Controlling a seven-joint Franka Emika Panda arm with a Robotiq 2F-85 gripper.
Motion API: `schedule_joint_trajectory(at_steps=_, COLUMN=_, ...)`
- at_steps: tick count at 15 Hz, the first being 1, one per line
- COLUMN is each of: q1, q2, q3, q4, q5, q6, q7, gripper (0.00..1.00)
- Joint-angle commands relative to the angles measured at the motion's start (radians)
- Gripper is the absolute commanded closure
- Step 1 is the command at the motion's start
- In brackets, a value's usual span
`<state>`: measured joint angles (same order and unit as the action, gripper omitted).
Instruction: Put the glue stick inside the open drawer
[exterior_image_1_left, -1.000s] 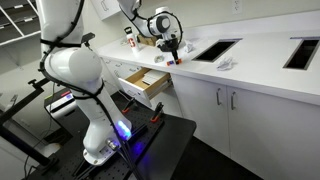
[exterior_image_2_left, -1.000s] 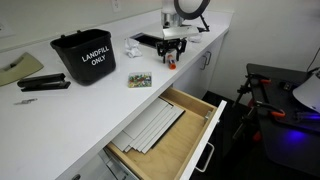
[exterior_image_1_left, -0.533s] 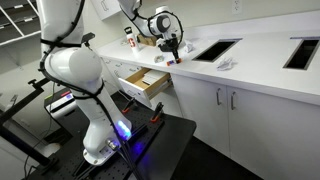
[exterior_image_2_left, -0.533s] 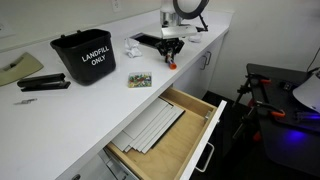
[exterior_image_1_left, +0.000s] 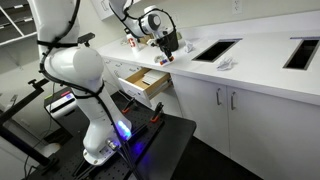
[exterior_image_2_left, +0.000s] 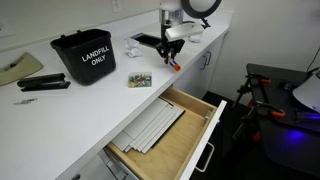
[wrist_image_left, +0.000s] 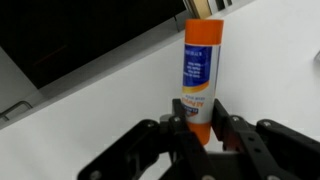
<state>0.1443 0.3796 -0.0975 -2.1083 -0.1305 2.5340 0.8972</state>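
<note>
The robot's gripper needs to release the glue stick on the open drawer's pale wood bottom beside the white sheets (exterior_image_1_left: 142, 83).
The glue stick (wrist_image_left: 198, 65), orange and white with a blue label, is held crosswise between my gripper's (wrist_image_left: 201, 112) black fingers (wrist_image_left: 224, 118), which are shut on its lower end. In both exterior views the gripper (exterior_image_1_left: 165, 46) (exterior_image_2_left: 172, 48) hangs just above the white counter with the glue stick (exterior_image_1_left: 163, 58) (exterior_image_2_left: 174, 64) held crosswise in its fingers. The open drawer (exterior_image_1_left: 141, 86) (exterior_image_2_left: 196, 112), with a white front, pale wood sides and white sheets inside, sticks out below the counter edge, off to one side of the gripper.
A black "LANDFILL ONLY" bin (exterior_image_2_left: 83, 55), a black stapler (exterior_image_2_left: 42, 84) and a small packet (exterior_image_2_left: 138, 79) lie on the counter (exterior_image_2_left: 80, 110). Two rectangular openings (exterior_image_1_left: 215, 49) are cut into the countertop. White cabinet doors (exterior_image_1_left: 225, 108) with bar handles stand below.
The jaws have closed on the glue stick. The gripper has risen a little off the counter with the stick and shifted slightly toward the drawer side.
</note>
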Motion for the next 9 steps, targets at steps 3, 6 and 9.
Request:
schedule_joint_trajectory(at_steps=3, q1=0.086, q2=-0.141, q3=0.049, q4=-0.155, q5=-0.111, q6=-0.020, q7=-0.053, gripper=0.92)
schedule_joint_trajectory(at_steps=6, q1=0.096, q2=-0.165, q3=0.119, q4=-0.189, q5=-0.086, q6=-0.031, q7=-0.141, gripper=0.92)
schedule_joint_trajectory(at_steps=9, q1=0.089, q2=-0.200, q3=0.174, q4=-0.222, q5=-0.045, q6=-0.040, q7=-0.254, gripper=0.92)
